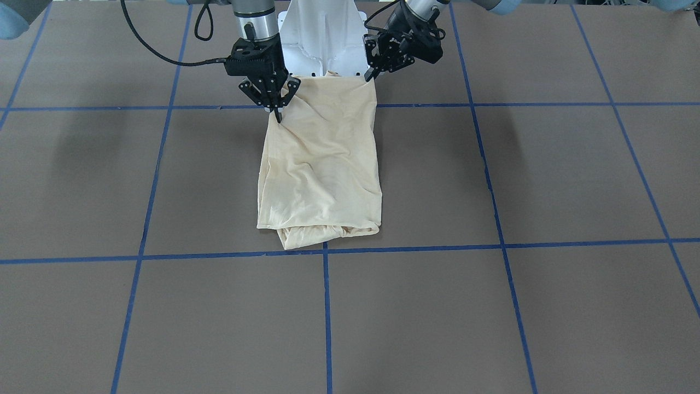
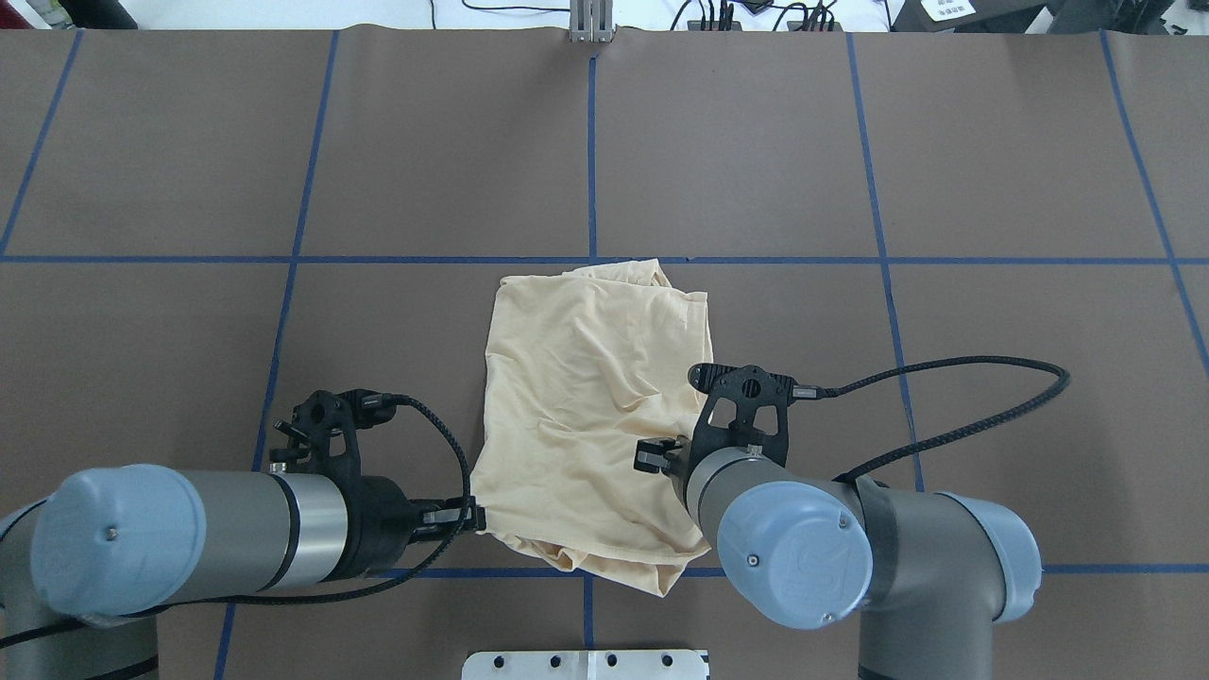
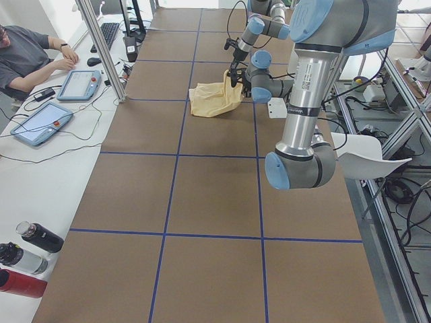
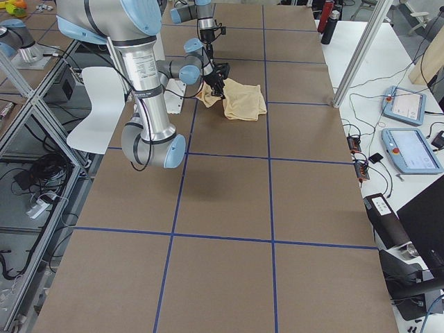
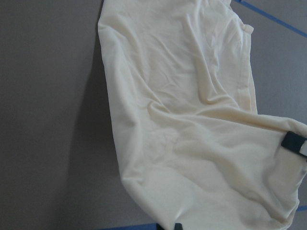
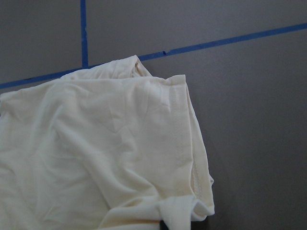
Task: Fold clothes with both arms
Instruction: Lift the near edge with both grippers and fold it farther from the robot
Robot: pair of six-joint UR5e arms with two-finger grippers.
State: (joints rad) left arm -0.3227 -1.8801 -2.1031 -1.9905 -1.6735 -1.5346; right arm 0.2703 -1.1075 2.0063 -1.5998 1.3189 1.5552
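Note:
Next, my left gripper releases the shirt's raised corner just short of its far corner [image 1: 378,209], away from the white pedestal base.
The cream-yellow shirt [image 1: 322,164] lies folded into a narrow rectangle in the middle of the table, its print and neck label hidden. Its edge nearest the robot is raised off the table. My left gripper [image 1: 369,75] is shut on one raised corner, which the overhead view [image 2: 477,518] also shows. My right gripper [image 1: 278,115] is shut on the shirt's edge at the other side; in the overhead view its own wrist mostly hides it. The shirt [image 5: 192,120] covers about half of the left wrist view, with bare table on both sides. In the right wrist view the shirt [image 6: 96,153] shows its stitched hem.
The white pedestal base [image 1: 322,38] stands just behind the shirt's raised edge. Blue tape lines [image 1: 326,306] divide the brown table. An operator [image 3: 27,57], tablets and bottles [image 3: 27,249] are at a side table along the long edge opposite the robot.

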